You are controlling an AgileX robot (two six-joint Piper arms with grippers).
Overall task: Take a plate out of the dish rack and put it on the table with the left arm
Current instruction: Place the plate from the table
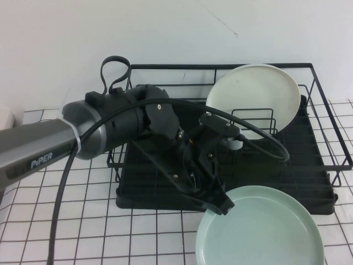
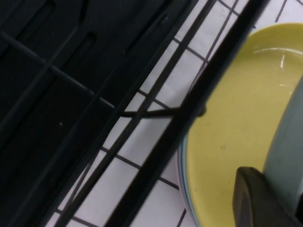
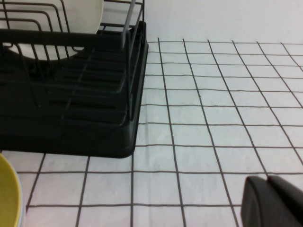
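Observation:
The robot's left gripper needs to release the mint-green plate, now held over the table, on top of the yellow plate (image 1: pixel 256 255) (image 2: pixel 289 149) in front of the dish rack.
The pale mint-green plate (image 1: pixel 265 232) is in front of the dish rack (image 1: pixel 144 199), at the table's (image 1: pixel 110 237) near edge. My left arm reaches over the rack. My left gripper (image 1: pixel 220 205) is shut on the plate's far-left rim. In the left wrist view one black finger (image 2: pixel 258 201) presses on the mint plate's edge (image 2: pixel 286 142), with a yellow plate (image 2: pixel 232 123) beneath it. My right gripper (image 3: pixel 273 201) is shut and empty, low over the table to the right of the rack (image 3: pixel 71 127).
A cream-white plate (image 1: pixel 256 96) stands upright in the rack's back right. The yellow plate's edge also shows in the right wrist view (image 3: pixel 7 189), on the cloth in front of the rack. The grid cloth (image 3: pixel 213 118) lies open to the rack's right.

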